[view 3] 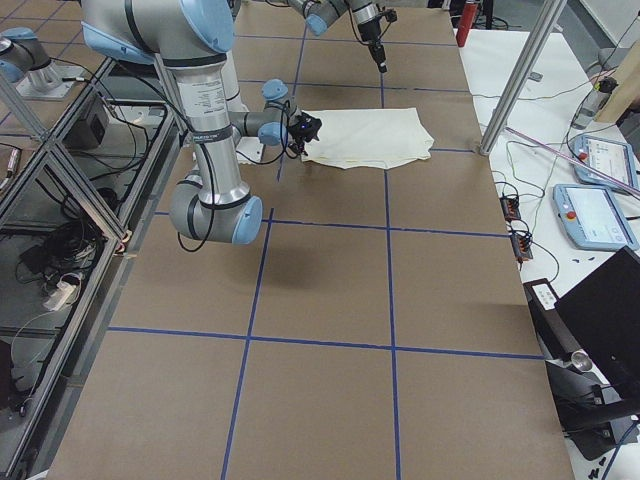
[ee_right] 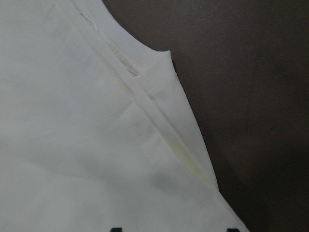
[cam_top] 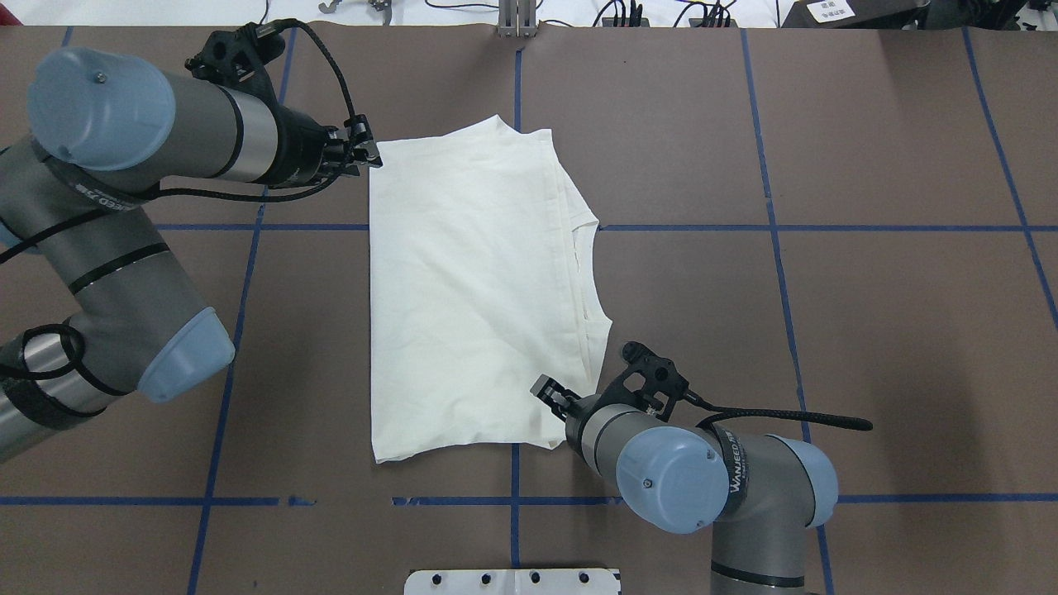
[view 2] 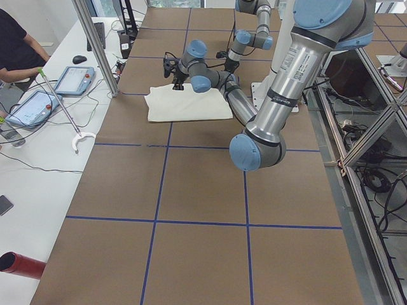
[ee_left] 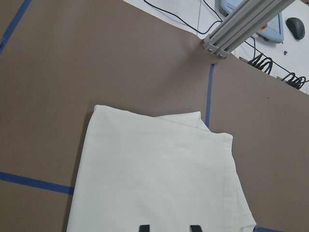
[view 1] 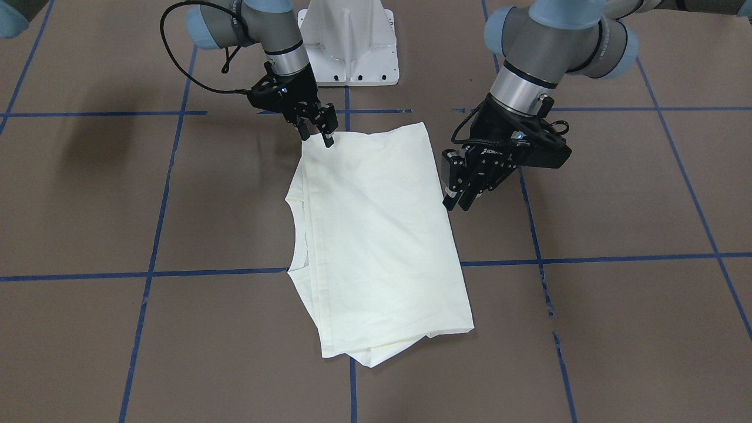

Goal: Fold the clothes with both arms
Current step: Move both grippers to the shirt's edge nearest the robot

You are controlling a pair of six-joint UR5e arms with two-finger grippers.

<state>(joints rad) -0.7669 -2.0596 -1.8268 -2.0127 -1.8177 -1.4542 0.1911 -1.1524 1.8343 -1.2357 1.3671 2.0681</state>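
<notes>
My right gripper needs to move right and slightly back toward my base and pinch the shirt's near corner [view 1: 308, 144], because both of its fingers are over the shirt, inside the shirt's edge.
The clothes, a cream-white shirt [view 1: 376, 235], lie folded into a long flat rectangle on the brown table, plain side up. The collar [cam_top: 585, 273] faces the robot's right. My left gripper [view 1: 458, 202] hangs in the air over the shirt's far-left corner [cam_top: 376, 153]. The left wrist view shows its fingertips [ee_left: 142, 227] a little apart with nothing between them. My right gripper [view 1: 317, 138] is low at the shirt's near corner by the collar side [cam_top: 558, 430]. In the right wrist view it is open, its tips spread wide just above the cloth [ee_right: 72, 145].
The white base pedestal [view 1: 349, 41] stands just behind the shirt. Blue tape lines [cam_top: 769, 227] grid the table. An aluminium post [ee_left: 241, 24] rises at the far edge. A person [view 2: 16, 44] sits at the side bench with tablets [view 2: 32, 108].
</notes>
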